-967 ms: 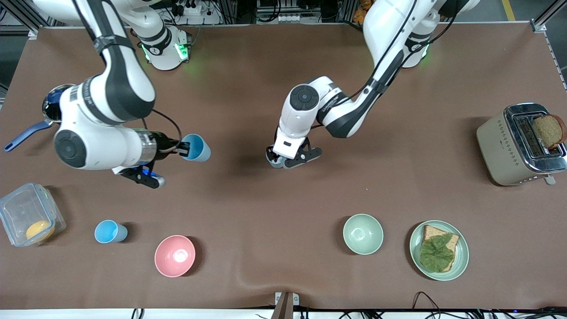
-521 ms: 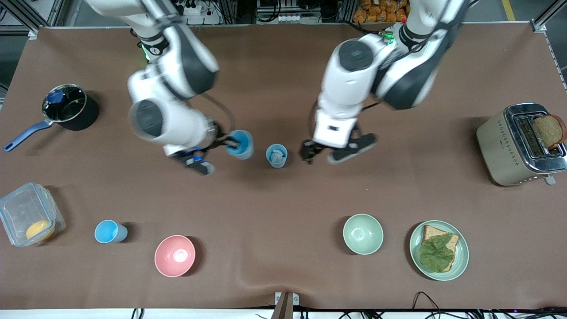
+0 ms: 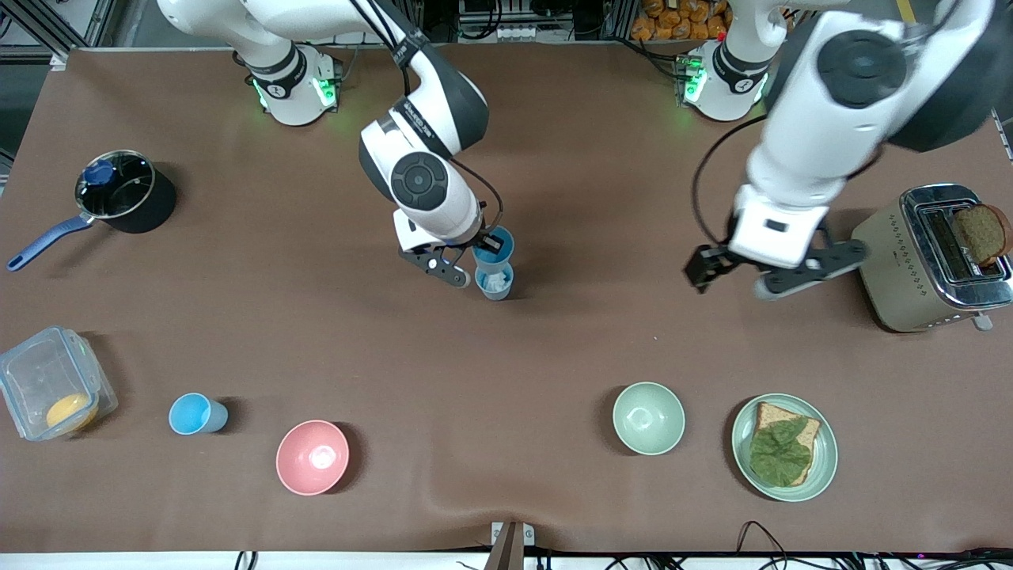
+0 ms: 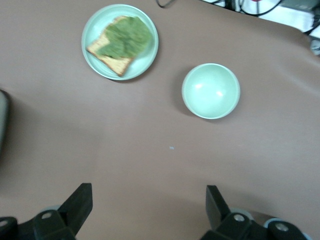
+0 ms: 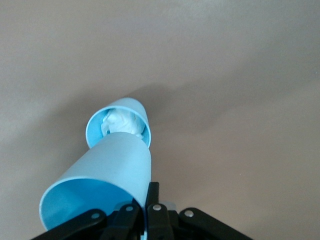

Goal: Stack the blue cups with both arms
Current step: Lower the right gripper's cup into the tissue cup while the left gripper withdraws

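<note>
My right gripper needs to let go of the blue cup inside the paler blue cup (image 3: 495, 276) (image 5: 121, 123), over the crumpled white paper.
My right gripper (image 3: 488, 242) is shut on the rim of a blue cup (image 3: 495, 244) and holds it tilted just above a paler blue cup (image 3: 496, 283). That cup stands upright mid-table with crumpled white paper inside. In the right wrist view the held cup (image 5: 102, 187) overlaps the rim of the standing cup (image 5: 119, 126), and the right gripper (image 5: 148, 206) pinches the held cup's wall. My left gripper (image 3: 772, 271) is open and empty, in the air beside the toaster; its fingers (image 4: 75, 207) stand wide apart. A third blue cup (image 3: 196, 414) stands near the front, toward the right arm's end.
A pink bowl (image 3: 312, 457), a pale green bowl (image 3: 648, 417) and a plate (image 3: 823, 463) with toast and lettuce stand along the front. A toaster (image 3: 922, 257) holds bread at the left arm's end. A pot (image 3: 127, 194) and a clear box (image 3: 49, 381) are at the right arm's end.
My right gripper carried its blue cup from the right arm's end to over the standing cup. My left gripper uncovered the standing cup, then rose and swung toward the toaster.
</note>
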Available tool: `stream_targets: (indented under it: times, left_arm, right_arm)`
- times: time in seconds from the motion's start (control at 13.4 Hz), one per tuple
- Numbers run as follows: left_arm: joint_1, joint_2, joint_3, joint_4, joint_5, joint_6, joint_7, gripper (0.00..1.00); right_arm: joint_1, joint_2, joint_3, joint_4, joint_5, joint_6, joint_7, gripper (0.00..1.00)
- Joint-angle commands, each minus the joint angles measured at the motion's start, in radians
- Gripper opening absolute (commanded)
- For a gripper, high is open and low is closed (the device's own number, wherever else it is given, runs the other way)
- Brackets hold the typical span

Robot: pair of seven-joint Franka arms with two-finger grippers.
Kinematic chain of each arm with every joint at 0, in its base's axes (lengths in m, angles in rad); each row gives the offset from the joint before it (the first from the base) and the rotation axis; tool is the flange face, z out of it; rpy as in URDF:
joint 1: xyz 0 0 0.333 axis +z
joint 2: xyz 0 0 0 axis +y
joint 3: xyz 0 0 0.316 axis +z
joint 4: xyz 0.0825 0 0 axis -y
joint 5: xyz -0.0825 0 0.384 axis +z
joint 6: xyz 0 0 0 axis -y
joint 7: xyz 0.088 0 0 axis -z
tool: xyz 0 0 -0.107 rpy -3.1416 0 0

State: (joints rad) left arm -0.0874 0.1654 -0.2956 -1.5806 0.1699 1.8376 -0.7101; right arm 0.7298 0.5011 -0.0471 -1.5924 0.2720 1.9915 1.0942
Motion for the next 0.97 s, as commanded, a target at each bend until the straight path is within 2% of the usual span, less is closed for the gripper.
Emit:
stream_targets:
  times: [0.0, 0.22, 0.67, 0.74, 0.82, 0.89]
  left_arm:
    - [0.09, -0.058, -0.013, -0.032, -0.041, -0.044, 0.168, 1.0]
    - [0.167, -0.078, -0.011, -0.03, -0.082, -0.086, 0.314, 1.0]
    - [0.172, -0.09, -0.008, -0.007, -0.085, -0.124, 0.321, 1.0]
    - [0.172, -0.093, -0.008, -0.006, -0.085, -0.127, 0.321, 1.0]
    - [0.172, -0.099, -0.007, -0.002, -0.085, -0.127, 0.321, 1.0]
    - [0.173, -0.101, -0.007, -0.002, -0.087, -0.129, 0.321, 1.0]
  right_arm:
    - [-0.001, 0.017, -0.003, 0.005, -0.011, 0.033, 0.021, 0.0]
    - [0.0, 0.033, -0.003, 0.006, -0.011, 0.053, 0.021, 0.0]
    - [0.003, 0.06, -0.003, 0.008, -0.011, 0.086, 0.018, 0.02]
    - [0.003, 0.06, -0.003, 0.008, -0.011, 0.079, 0.018, 0.47]
    - [0.005, 0.059, -0.003, 0.008, -0.011, 0.078, 0.021, 0.99]
    - [0.002, 0.053, -0.003, 0.009, -0.011, 0.075, 0.013, 1.0]
